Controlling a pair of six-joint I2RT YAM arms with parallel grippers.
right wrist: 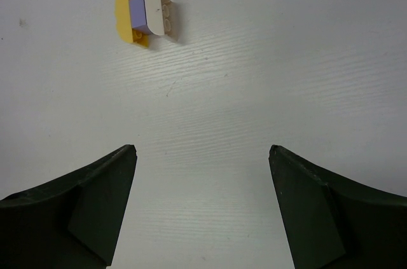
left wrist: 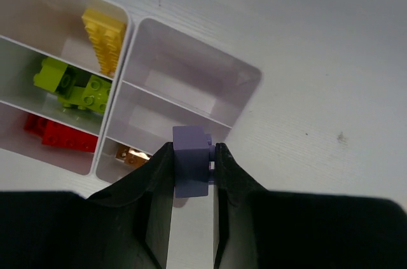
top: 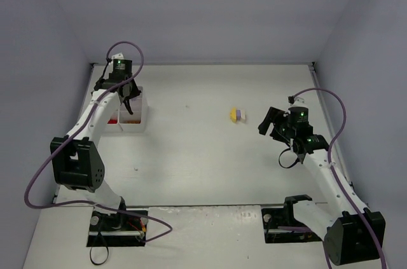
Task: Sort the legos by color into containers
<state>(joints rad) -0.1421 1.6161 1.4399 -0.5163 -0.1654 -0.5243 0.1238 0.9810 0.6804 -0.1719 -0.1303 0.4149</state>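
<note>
Next, I close my right gripper on the white brick [top: 243,116] [right wrist: 155,14] at the end of the small stack, beside the lilac brick.
My left gripper [left wrist: 193,154] is shut on a pale lilac brick [left wrist: 191,161] and holds it above the white six-compartment tray [left wrist: 245,100], over its near right column. In the tray lie a long yellow brick [left wrist: 105,37], lime green bricks [left wrist: 73,86], red bricks [left wrist: 60,135] and a brown-orange brick [left wrist: 132,156]. The tray [top: 141,118] sits at the far left under the left gripper [top: 127,100]. My right gripper [right wrist: 200,151] is open and empty, short of a small stack of yellow, lilac and white bricks [right wrist: 145,16], which lies mid-table in the top view [top: 237,115].
Grey walls enclose the white table on three sides. The two upper compartments of the tray's right column [left wrist: 191,72] hold nothing. Purple cables loop off both arms.
</note>
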